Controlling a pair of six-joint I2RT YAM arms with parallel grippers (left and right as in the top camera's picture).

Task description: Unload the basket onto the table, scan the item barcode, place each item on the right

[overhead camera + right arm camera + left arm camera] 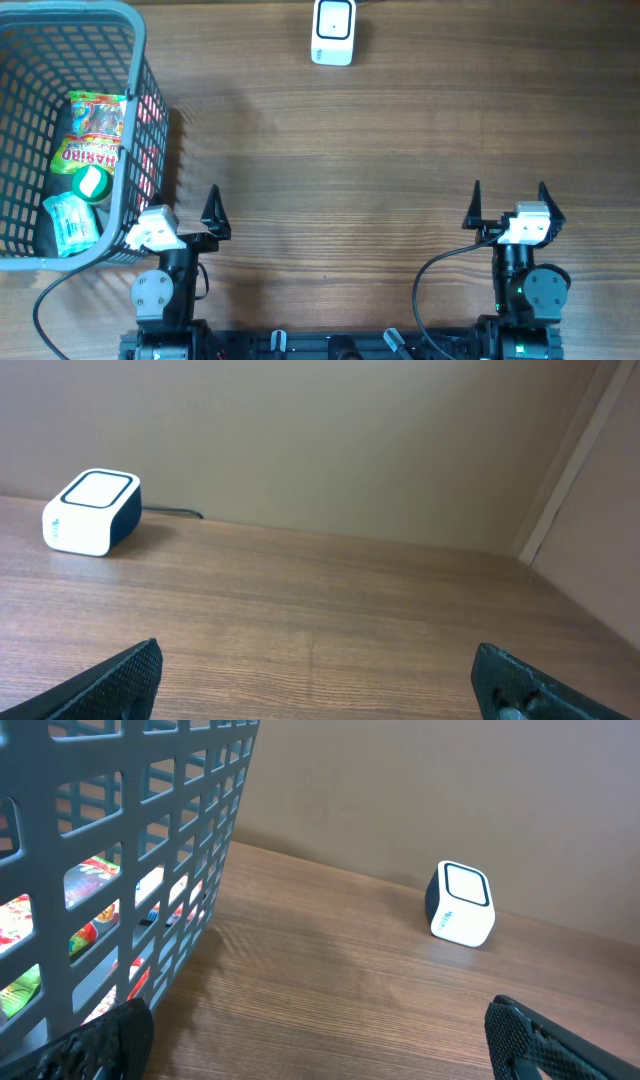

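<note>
I need to close my left gripper around the sides (pixel 94 187) of the green and white round pack, between the Haribo bag and pale teal packet.
The white barcode scanner (pixel 332 32) with a dark window stands at the far edge of the wooden table; it also shows as the scanner (pixel 462 904) and the scanner (pixel 92 512). The items lie in the grey mesh basket (pixel 135 60) at the left: a Haribo bag (pixel 92 135), a green and white round pack (pixel 92 183) and a pale teal packet (pixel 70 222). My left gripper (pixel 183 205) is open beside the basket's near right corner, holding nothing. My right gripper (pixel 510 195) is open and empty over bare wood at the near right.
In the left wrist view the basket wall (pixel 120 870) rises close on the left, with colourful packs visible through the mesh. A cable runs behind the scanner. A wall corner (pixel 560 490) stands at the far right of the table.
</note>
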